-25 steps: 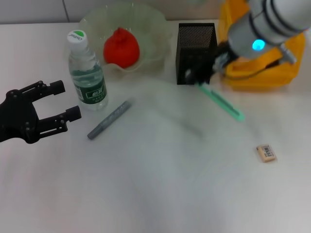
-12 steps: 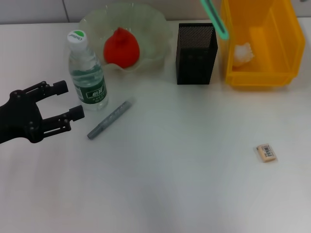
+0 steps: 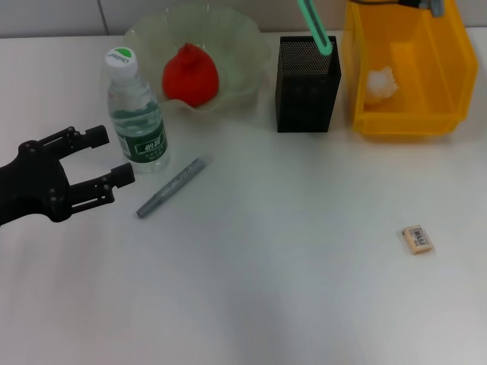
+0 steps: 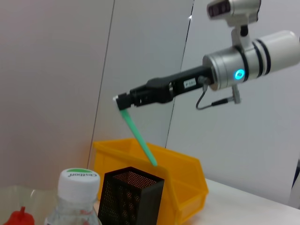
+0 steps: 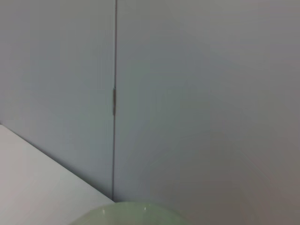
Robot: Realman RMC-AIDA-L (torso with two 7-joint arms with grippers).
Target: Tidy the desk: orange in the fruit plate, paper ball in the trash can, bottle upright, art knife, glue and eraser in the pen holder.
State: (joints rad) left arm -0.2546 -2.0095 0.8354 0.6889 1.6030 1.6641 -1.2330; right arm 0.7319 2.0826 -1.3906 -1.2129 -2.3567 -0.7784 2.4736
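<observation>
I will release the green art knife with my right gripper inside the black pen holder's side (image 3: 291,58) nearest the fruit plate. The knife now hangs tilted just above that holder.
The green art knife (image 3: 314,26) hangs tilted, its lower tip just above the black mesh pen holder (image 3: 307,76). In the left wrist view my right gripper (image 4: 123,101) is shut on the knife's (image 4: 139,136) upper end, high above the holder (image 4: 133,197). My left gripper (image 3: 112,156) hovers open beside the upright bottle (image 3: 135,114). The grey marker pen (image 3: 172,187) lies next to the bottle. The eraser (image 3: 417,239) lies at the right. The orange (image 3: 190,74) rests in the fruit plate (image 3: 251,46). The paper ball (image 3: 380,82) lies in the yellow trash can (image 3: 449,76).
The white desk (image 3: 274,289) stretches in front of the objects. A grey wall stands behind the desk. The bottle cap (image 4: 78,180) and black pen holder (image 4: 183,173) fill the left wrist view's foreground.
My right gripper lifted the art knife off the desk, up past the trash can, and now shifts it left over the pen holder. The left gripper barely moved.
</observation>
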